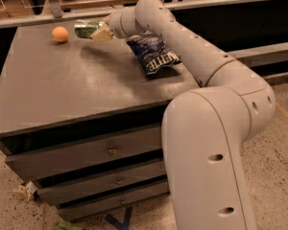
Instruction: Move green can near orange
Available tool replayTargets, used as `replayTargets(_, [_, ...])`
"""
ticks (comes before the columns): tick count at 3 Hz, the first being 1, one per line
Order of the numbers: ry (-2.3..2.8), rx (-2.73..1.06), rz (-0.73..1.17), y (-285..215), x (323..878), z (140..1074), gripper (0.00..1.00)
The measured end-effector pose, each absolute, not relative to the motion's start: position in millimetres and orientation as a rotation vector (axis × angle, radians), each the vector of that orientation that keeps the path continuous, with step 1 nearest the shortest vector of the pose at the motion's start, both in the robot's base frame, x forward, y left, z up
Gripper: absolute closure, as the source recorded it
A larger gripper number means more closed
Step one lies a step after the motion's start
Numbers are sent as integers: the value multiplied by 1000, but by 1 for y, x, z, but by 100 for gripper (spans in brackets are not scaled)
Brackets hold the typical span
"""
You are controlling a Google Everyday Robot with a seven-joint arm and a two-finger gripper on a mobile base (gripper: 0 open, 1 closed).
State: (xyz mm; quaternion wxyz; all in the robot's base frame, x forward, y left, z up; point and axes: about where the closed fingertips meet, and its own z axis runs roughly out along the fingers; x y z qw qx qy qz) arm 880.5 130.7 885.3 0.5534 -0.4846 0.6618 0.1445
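Note:
The green can, held sideways just above the cabinet top, will be let go by my gripper on the grey cabinet top, close beside the orange [85, 35].
The green can [86, 29] lies sideways in my gripper [99, 31], held just above the far part of the grey cabinet top [77, 85]. The gripper is shut on the can's right end. The orange [60, 34] sits on the top at the far left, a short way left of the can. My arm reaches in from the lower right across the top.
A dark blue chip bag [155, 54] lies on the top under my forearm, right of the can. The cabinet has several drawers [86, 155] below. A rail [53, 16] runs behind the far edge. Scraps lie on the floor at lower left.

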Motion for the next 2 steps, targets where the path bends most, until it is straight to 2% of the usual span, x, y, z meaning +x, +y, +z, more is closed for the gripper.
replayTargets(2, [1568,-1160,380,146,880,874,100])
